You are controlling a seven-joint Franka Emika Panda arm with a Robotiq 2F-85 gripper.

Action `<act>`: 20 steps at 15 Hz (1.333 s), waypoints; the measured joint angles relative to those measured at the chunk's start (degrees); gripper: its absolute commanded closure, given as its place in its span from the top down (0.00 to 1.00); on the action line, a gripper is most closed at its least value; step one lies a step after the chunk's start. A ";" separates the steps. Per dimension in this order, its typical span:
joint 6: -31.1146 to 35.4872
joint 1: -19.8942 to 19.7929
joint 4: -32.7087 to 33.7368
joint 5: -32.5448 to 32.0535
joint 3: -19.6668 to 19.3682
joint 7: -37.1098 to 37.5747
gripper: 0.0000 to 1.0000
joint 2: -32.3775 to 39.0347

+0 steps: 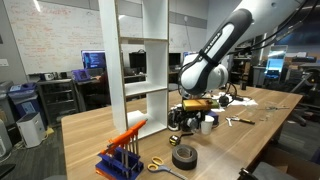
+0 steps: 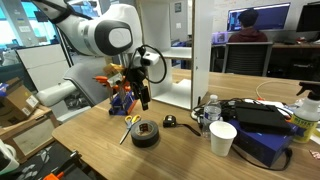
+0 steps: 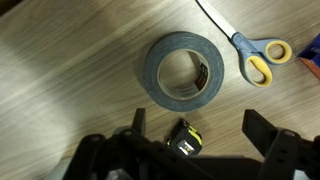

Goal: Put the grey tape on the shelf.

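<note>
Next, the robot's gripper needs to move to the grey tape's side point(image 1: 194, 155) point(image 3: 154, 82) farthest from the yellow-handled scissors and close there, with one finger inside the tape's hollow centre.
The grey tape point(image 3: 150, 70) lies flat on the wooden table, a dark ring with a hollow centre; it shows in both exterior views point(image 1: 184, 156) point(image 2: 146, 133). My gripper point(image 3: 200, 128) is open and empty. It hangs above the table just beside the tape, and a small black and yellow tape measure point(image 3: 183, 140) lies on the table below it. In the exterior views the gripper point(image 1: 186, 118) point(image 2: 143, 100) points down, above and slightly behind the tape. The tall white shelf point(image 1: 140, 60) point(image 2: 205, 50) stands behind it on the table.
Yellow-handled scissors point(image 3: 255, 55) point(image 2: 130, 125) lie right next to the tape. A white cup point(image 2: 222, 138) and black gadgets on a blue box point(image 2: 262, 130) sit to one side. A blue rack with orange tools point(image 1: 122, 155) stands near the table edge.
</note>
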 measured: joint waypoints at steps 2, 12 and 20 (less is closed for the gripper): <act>1.44 0.20 0.11 0.53 -0.29 -0.40 1.00 3.01; 5.50 1.90 3.16 1.44 -3.03 -3.31 1.00 15.95; 7.52 3.01 6.70 1.42 -6.42 -5.70 1.00 22.70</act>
